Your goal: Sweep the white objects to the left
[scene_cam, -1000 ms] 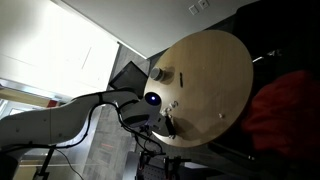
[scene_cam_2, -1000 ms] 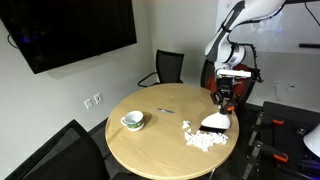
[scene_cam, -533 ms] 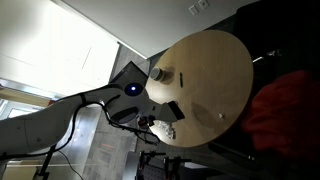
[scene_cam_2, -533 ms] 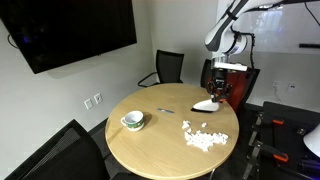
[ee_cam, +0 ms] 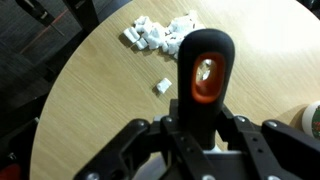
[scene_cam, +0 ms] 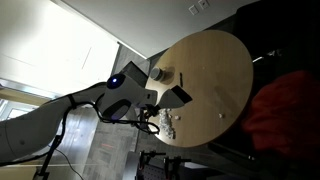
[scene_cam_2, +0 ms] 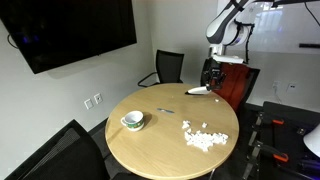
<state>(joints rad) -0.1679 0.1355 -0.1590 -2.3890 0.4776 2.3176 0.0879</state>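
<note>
My gripper will let go of the hand brush on the table [scene_cam: 155,92] [ee_cam: 268,75] between the cup and the white objects.
The white objects [scene_cam_2: 203,137] are a loose cluster of tiny white bits on the near right part of the round wooden table [scene_cam_2: 160,140]. In the wrist view the cluster [ee_cam: 160,35] lies ahead of the tool, with one stray bit [ee_cam: 163,87] closer. My gripper [scene_cam_2: 213,76] is shut on the black, orange-holed handle [ee_cam: 205,75] of a hand brush. Its grey-white head [scene_cam_2: 200,91] hangs in the air above the table's far right edge, well away from the cluster. The gripper [ee_cam: 200,128] clamps the handle from both sides.
A white-and-green cup [scene_cam_2: 132,121] stands on the table's left side and shows at the wrist view's right edge [ee_cam: 311,118]. A small dark item [scene_cam_2: 168,106] lies mid-table. A black office chair [scene_cam_2: 168,66] and a red seat [scene_cam_2: 236,88] stand behind the table.
My gripper has lifted the brush off the table beside the cluster and carried it up and back toward the far edge. The white bits have stayed in place.
</note>
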